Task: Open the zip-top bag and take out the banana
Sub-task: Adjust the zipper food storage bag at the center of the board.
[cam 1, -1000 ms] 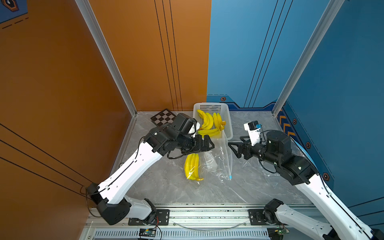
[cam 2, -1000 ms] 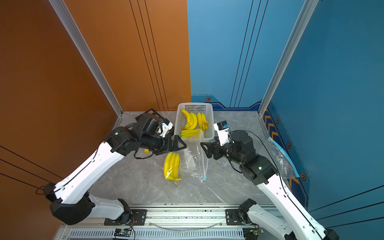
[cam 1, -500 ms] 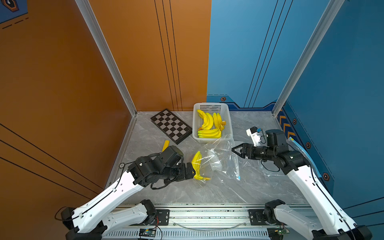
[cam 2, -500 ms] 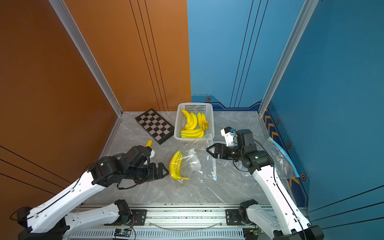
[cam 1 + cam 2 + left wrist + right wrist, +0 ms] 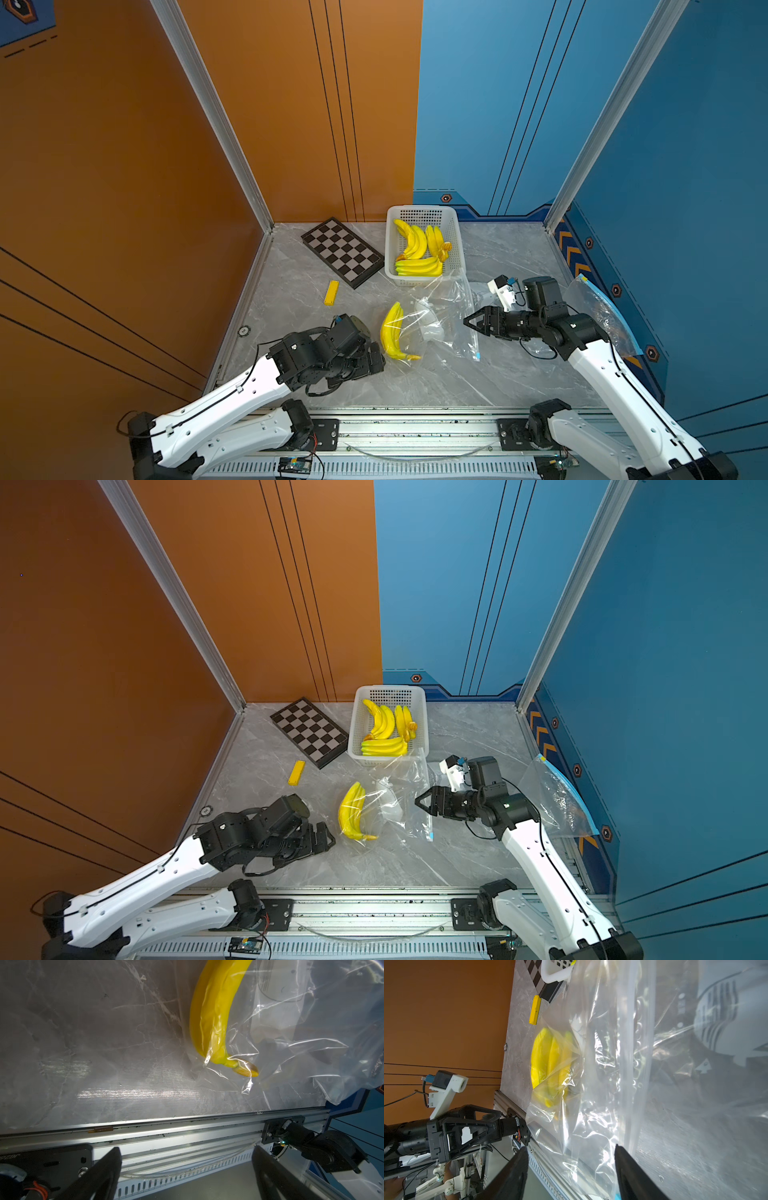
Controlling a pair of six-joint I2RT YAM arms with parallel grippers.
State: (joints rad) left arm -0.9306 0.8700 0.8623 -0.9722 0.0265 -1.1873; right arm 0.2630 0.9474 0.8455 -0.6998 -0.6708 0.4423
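Next, my left gripper grabs the zip-top bag by its closed end's far corner (image 5: 400,298), on the white basket's side of the banana.
A yellow banana (image 5: 395,332) bunch lies inside the clear zip-top bag (image 5: 444,320) on the grey table, in both top views. My left gripper (image 5: 376,359) rests just left of the banana's stem end, open and empty. In the left wrist view the banana (image 5: 212,1018) lies under the bag's film (image 5: 291,1032), well beyond the left gripper (image 5: 186,1167). My right gripper (image 5: 471,324) points at the bag's right edge with jaws apart. In the right wrist view the bag (image 5: 602,1084) film shows between the right gripper's (image 5: 571,1159) fingertips; contact is unclear.
A white basket (image 5: 390,257) of bananas stands behind the bag. A chessboard (image 5: 340,251) and a small yellow block (image 5: 331,292) lie at the back left. Another clear bag (image 5: 602,311) leans on the right wall. The metal rail (image 5: 415,419) runs along the front edge.
My left arm has drawn back from near the basket to the front left, leaving the bag and banana on the table. My right gripper's jaws have narrowed.
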